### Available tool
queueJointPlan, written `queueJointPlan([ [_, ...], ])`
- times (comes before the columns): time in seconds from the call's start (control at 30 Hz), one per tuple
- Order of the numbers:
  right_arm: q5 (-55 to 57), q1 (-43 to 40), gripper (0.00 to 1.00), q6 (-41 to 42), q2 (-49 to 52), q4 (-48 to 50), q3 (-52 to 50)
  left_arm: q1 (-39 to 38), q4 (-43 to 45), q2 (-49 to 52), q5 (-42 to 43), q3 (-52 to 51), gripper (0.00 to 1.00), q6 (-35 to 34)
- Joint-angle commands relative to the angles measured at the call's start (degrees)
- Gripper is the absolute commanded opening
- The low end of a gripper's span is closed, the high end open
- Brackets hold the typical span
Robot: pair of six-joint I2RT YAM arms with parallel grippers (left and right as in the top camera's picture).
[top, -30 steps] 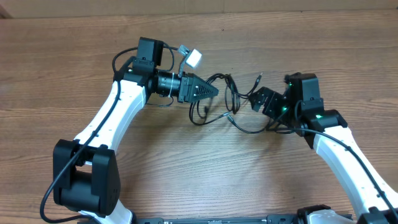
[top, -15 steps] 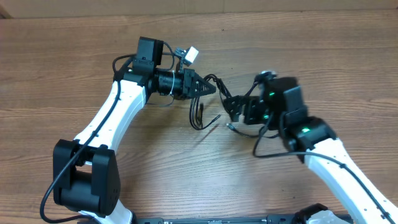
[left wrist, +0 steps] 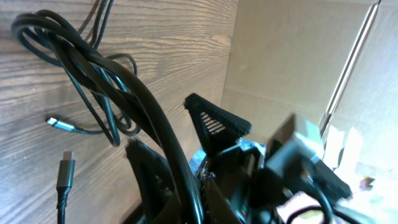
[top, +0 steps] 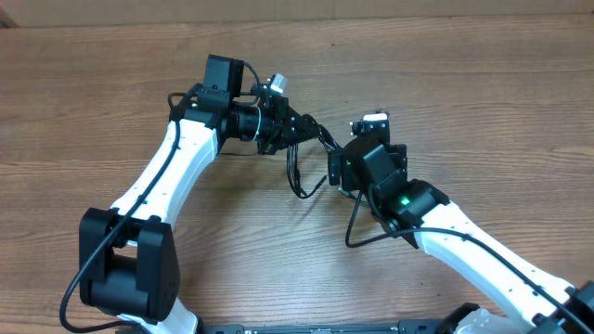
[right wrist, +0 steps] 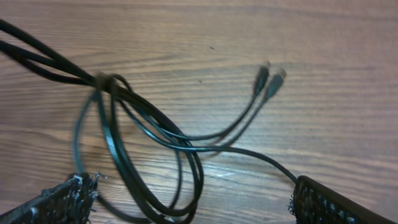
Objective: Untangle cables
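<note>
The robot's left gripper should release the thick piece of cable on the wood (top: 253, 155) between that gripper's white arm and the hanging cable loop.
The cables (top: 299, 176) are thin black cords bunched between the two arms at the table's middle. My left gripper (top: 302, 127) is shut on a thick strand of them; in the left wrist view the cables (left wrist: 93, 56) run from a knotted loop down between its jaws (left wrist: 186, 180), with two plug ends (left wrist: 64, 174) lying on the wood. My right gripper (top: 336, 170) is wide open just right of the bunch. In the right wrist view the cable loops (right wrist: 155, 124) lie between its fingers (right wrist: 186, 202), untouched, and two plugs (right wrist: 268, 78) lie further off.
The table is brown wood (top: 483, 102). A cardboard wall (top: 371, 9) runs along the far edge and shows in the left wrist view (left wrist: 292, 56). A small white part (top: 276, 83) sits on the left wrist. The arms' own thick wires hang near both grippers.
My right arm has swung left and now sits close to the left gripper, its fingers over the cable bunch. The cables have been drawn into a tighter bunch. The left gripper has turned markedly.
</note>
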Motion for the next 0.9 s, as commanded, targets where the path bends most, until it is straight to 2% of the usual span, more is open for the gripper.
queueJointPlan([
  [0.0, 1.5, 0.2, 1.0, 7.2, -0.6, 0.2, -0.1, 0.3, -0.1, -2.1, -1.0, 1.4, 0.04, 10.6],
  [0.1, -2.9, 0.2, 1.0, 9.9, -2.7, -0.1, -0.1, 0.3, -2.6, -2.1, -4.1, 1.4, 0.05, 19.9],
  [0.17, -4.7, 0.2, 1.0, 10.1, -4.6, -1.0, -0.1, 0.3, -5.9, -2.1, -9.8, 1.4, 0.05, 22.8],
  [0.2, -4.7, 0.2, 1.0, 10.8, -5.6, -1.8, 0.0, 0.3, -7.4, -2.1, -13.0, 1.4, 0.04, 23.2],
  [0.33, -4.5, 0.1, 1.0, 11.1, -9.0, -5.2, -0.1, 0.6, -14.7, -2.1, -34.7, 1.4, 0.05, 23.1],
  [0.43, -4.6, -0.2, 1.0, 11.5, -10.0, -6.0, -0.1, 0.7, -18.4, -2.1, -45.8, 1.4, 0.04, 22.8],
  [0.63, -6.0, -2.4, 1.0, 20.2, -9.5, -6.1, -0.1, 0.6, -20.4, -2.1, -50.4, 1.4, 0.04, 22.8],
  [0.87, -8.2, -2.7, 1.0, 20.5, -9.4, -6.1, -0.1, 0.6, -24.0, -2.1, -50.2, 1.4, 0.04, 24.7],
])
